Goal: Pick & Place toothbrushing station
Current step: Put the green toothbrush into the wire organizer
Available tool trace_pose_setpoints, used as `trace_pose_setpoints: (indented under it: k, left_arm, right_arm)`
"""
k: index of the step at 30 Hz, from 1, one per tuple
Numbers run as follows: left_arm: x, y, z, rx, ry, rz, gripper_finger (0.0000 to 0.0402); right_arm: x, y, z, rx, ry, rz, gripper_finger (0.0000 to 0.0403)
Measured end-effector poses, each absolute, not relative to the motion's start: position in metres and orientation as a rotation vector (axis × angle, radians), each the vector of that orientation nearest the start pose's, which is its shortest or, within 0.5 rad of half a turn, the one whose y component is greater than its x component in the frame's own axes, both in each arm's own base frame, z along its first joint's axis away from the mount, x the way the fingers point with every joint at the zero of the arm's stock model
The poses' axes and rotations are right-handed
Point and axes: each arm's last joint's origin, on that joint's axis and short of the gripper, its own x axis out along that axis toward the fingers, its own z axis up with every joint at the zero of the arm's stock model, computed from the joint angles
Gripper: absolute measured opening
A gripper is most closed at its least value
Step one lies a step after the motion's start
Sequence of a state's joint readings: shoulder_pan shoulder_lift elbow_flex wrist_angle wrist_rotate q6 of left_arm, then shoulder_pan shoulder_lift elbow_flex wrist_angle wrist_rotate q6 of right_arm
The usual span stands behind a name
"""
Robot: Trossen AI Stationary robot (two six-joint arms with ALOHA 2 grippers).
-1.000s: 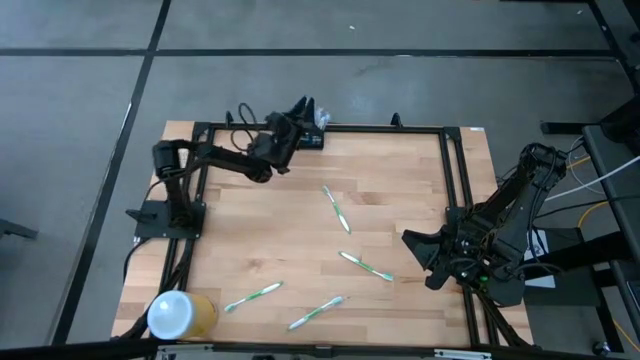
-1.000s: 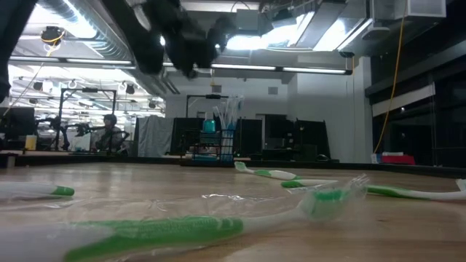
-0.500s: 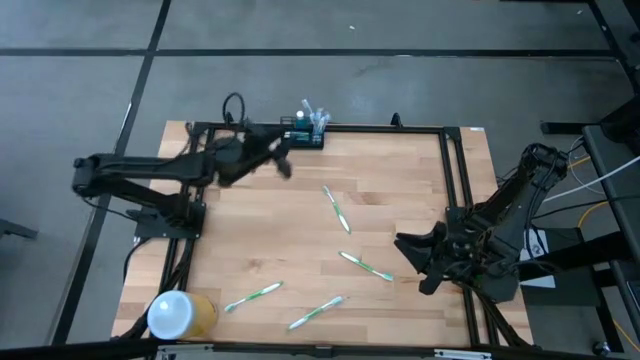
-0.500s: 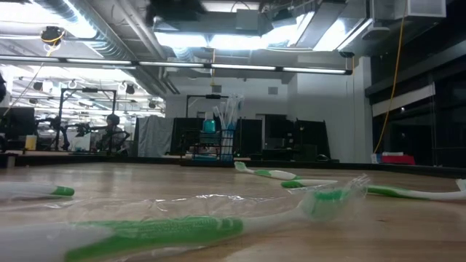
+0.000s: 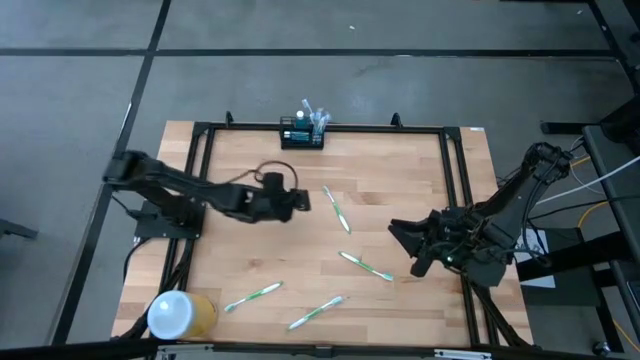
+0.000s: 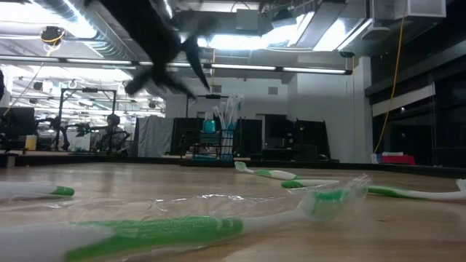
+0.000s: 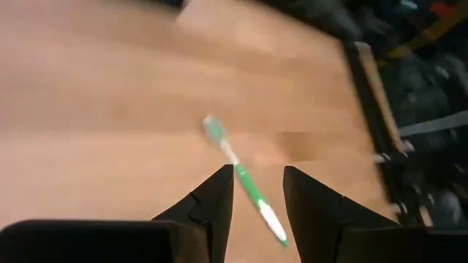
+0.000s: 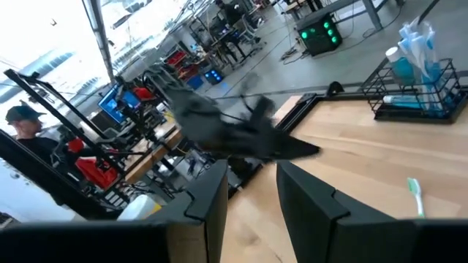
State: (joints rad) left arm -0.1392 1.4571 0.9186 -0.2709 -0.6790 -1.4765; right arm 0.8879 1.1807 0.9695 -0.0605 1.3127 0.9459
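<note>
The green-and-white toothbrush nearest the toothbrushing station is next for my left gripper, which should go to it and close on the toothbrush's head (image 5: 329, 195) (image 7: 224, 146).
The toothbrushing station (image 5: 303, 135), a small black wire rack holding toothbrushes and a blue tube, stands at the table's far edge; it also shows in the low view (image 6: 218, 142) and the right wrist view (image 8: 424, 84). My left gripper (image 5: 303, 203) is open and empty above the table's middle, just left of a green-and-white toothbrush (image 5: 337, 209), which shows past its fingers in the left wrist view (image 7: 241, 179). My right gripper (image 5: 398, 240) is open and empty at the table's right, near another toothbrush (image 5: 366, 266).
Two more toothbrushes (image 5: 253, 296) (image 5: 316, 313) lie near the front edge. A white-and-yellow cylinder (image 5: 178, 315) stands at the near left corner. A black frame (image 5: 445, 160) runs around the table. A person (image 8: 22, 124) shows in the room beyond.
My left gripper has drawn away from the rack at the far edge, swung left, then come toward the near edge and down over the table's middle beside a toothbrush. My right gripper has moved a little toward the table's left. The rack has stayed in place.
</note>
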Motion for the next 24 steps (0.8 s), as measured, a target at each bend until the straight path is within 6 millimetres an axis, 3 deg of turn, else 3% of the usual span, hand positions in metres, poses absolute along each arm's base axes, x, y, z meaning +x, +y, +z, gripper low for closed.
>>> trace_pose_setpoints:
  k: [5,9,16,24]
  left_arm:
    - [0.316,-0.009,0.183,-1.386,0.190,1.047,0.0130]
    - [0.337,0.008,0.172,-1.507,0.109,0.961,0.0142]
    - [0.347,0.049,0.161,-1.515,0.137,0.897,0.0143]
    - [0.344,0.065,0.159,-1.490,0.170,0.924,0.0122]
  right_arm:
    - [0.171,0.177,0.337,0.722,-0.094,-0.418,0.0120]
    - [0.167,0.179,0.340,0.706,-0.112,-0.426,0.0120]
    - [0.160,0.186,0.341,0.668,-0.100,-0.399,0.0120]
    - [0.154,0.189,0.342,0.635,-0.110,-0.416,0.0120]
